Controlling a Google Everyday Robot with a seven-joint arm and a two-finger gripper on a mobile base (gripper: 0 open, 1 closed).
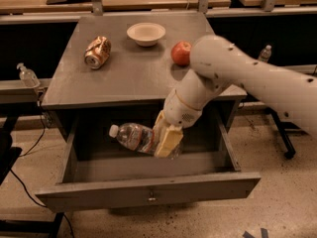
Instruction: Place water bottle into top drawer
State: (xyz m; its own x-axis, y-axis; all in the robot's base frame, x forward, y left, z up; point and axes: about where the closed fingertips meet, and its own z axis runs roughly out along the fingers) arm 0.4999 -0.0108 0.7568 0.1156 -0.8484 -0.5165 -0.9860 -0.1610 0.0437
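Observation:
I need to release the water bottle, now held sideways above the open drawer, on the drawer's bottom behind the small metal lock (143, 162).
The water bottle (132, 136) is clear ribbed plastic with a white cap pointing left. My gripper (166, 139) is shut on its right half and holds it lying sideways above the inside of the open top drawer (148, 187). The drawer is wide, shallow and grey, pulled out from the grey cabinet (124, 68), with a small metal lock (151, 198) at the centre of its front panel. My white arm reaches down from the right over the cabinet's front edge.
On the cabinet top lie a soda can (97, 52) on its side, a white bowl (145, 33) and a red apple (181, 53). A small pump dispenser bottle (26, 75) stands at the left, a tiny clear bottle (265, 53) at the right.

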